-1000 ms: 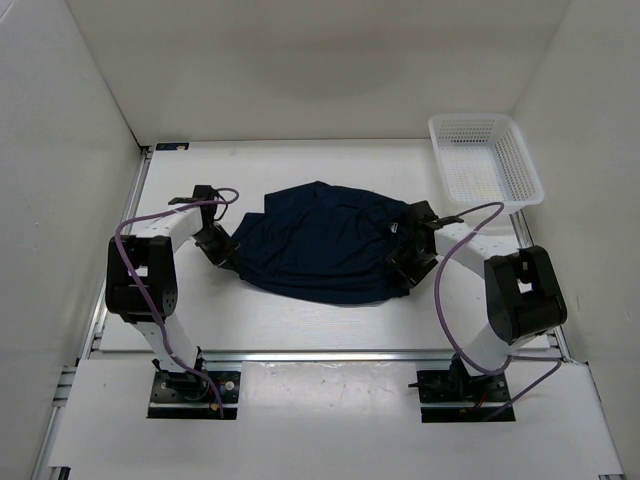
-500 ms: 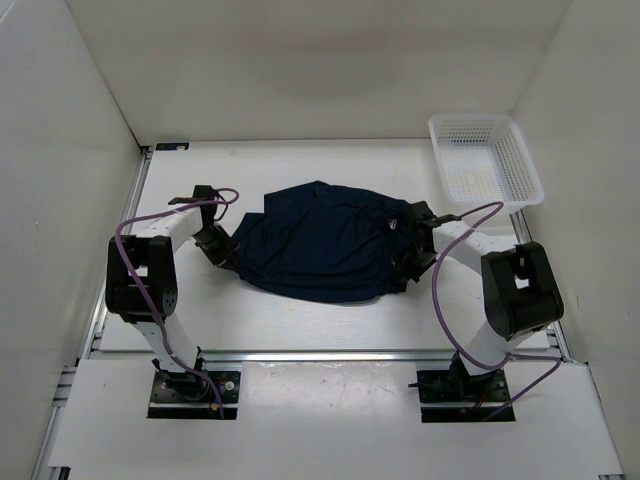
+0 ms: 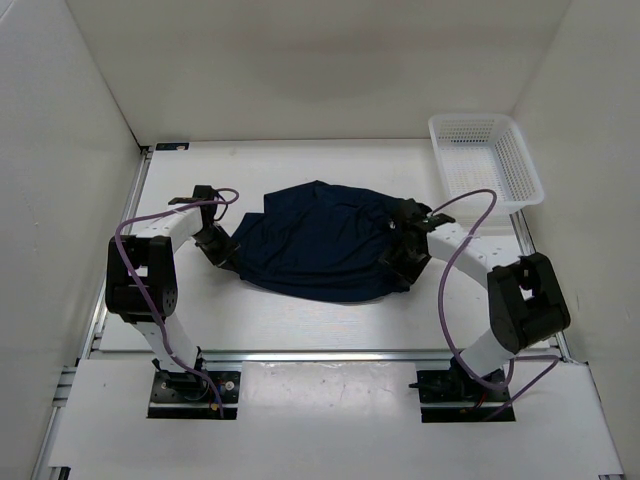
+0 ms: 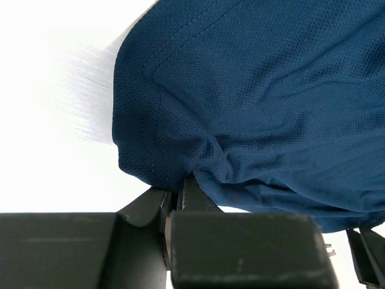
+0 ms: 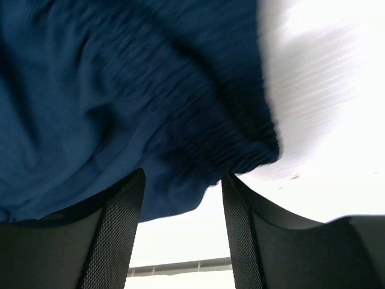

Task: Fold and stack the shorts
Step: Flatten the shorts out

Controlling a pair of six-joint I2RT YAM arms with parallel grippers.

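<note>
My left gripper needs to lift the leg-hem end of the shorts first and then let go of it in the air above the white table [image 3: 225, 286].
The dark navy shorts [image 3: 320, 245] lie spread and rumpled on the white table between the two arms. My left gripper [image 3: 222, 250] is at their left edge, shut on a fold of the hem; the left wrist view shows the fabric [image 4: 252, 96] pinched between the closed fingers [image 4: 177, 195]. My right gripper [image 3: 400, 262] is at their right edge, over the gathered waistband [image 5: 240, 138]. Its jaws stand open with the fabric edge [image 5: 108, 108] reaching between them; the view is blurred.
A white mesh basket [image 3: 485, 160] stands at the back right corner. White walls enclose the table on three sides. A metal rail [image 3: 320, 355] runs along the near edge by the arm bases.
The right arm has shifted left and forward toward the shorts' right edge, its elbow swinging out. The left arm and the shorts have hardly moved.
</note>
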